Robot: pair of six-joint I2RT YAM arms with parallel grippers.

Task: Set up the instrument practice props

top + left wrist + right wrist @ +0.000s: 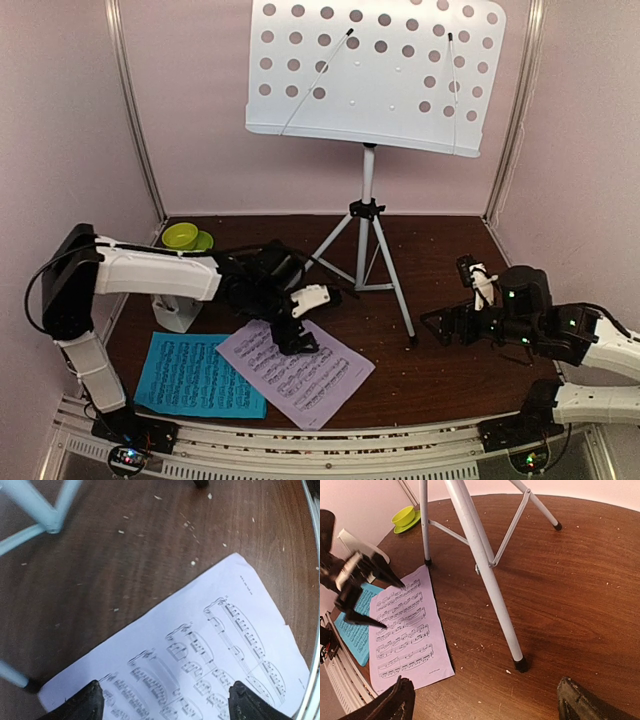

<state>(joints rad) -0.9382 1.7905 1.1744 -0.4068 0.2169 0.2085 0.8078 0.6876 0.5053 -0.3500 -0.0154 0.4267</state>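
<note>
I close my left gripper next on the lilac page's corner (pixel 222 346) over the cyan page.
The white perforated music stand (pixel 375 75) rises on its silver tripod (pixel 368 230) at the back centre. A lilac sheet-music page (pixel 300 372) lies flat on the brown table beside a cyan page (pixel 200 375). My left gripper (pixel 292 338) hangs open just over the lilac page (pixel 200 655), its fingertips (pixel 92 702) wide apart above the paper's far part. The white metronome (pixel 178 312) stands at the left, partly hidden by the left arm. My right gripper (pixel 490 700) is open and empty near a tripod foot (pixel 520 664).
A lime-green bowl on its saucer (pixel 185 237) sits in the back left corner. The tripod legs (pixel 485 570) spread across the table's middle. Pale walls close in on three sides, and a metal rail (pixel 300 440) runs along the front edge.
</note>
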